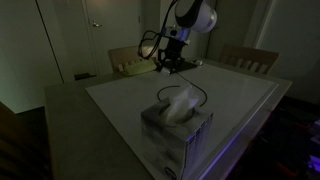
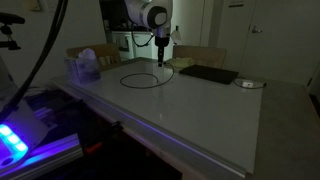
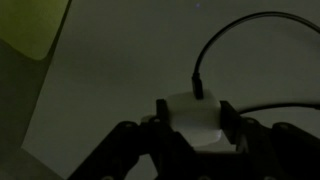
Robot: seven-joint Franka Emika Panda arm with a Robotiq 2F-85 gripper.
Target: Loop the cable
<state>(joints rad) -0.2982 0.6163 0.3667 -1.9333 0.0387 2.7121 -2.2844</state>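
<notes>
Next, I release the plug, now held low over the table, on the white table top behind the tissue box [image 1: 149, 89], beside the cable's loop.
The cable [image 2: 143, 79] is a thin black cord lying in a round loop on the white table top; it also shows behind the tissue box in an exterior view [image 1: 200, 93]. In the wrist view the cord [image 3: 225, 35] curves up from its small light plug [image 3: 195, 118]. My gripper [image 3: 194, 120] is shut on that plug, with one finger on each side. In both exterior views the gripper [image 1: 168, 66] [image 2: 161, 60] is low over the table at the loop's far side.
A tissue box [image 1: 176, 125] stands at the near table edge; it also shows at the far side in an exterior view [image 2: 84, 68]. A flat dark pad [image 2: 207, 74] and a small white object [image 2: 248, 84] lie on the table. Chairs [image 1: 250, 58] stand behind.
</notes>
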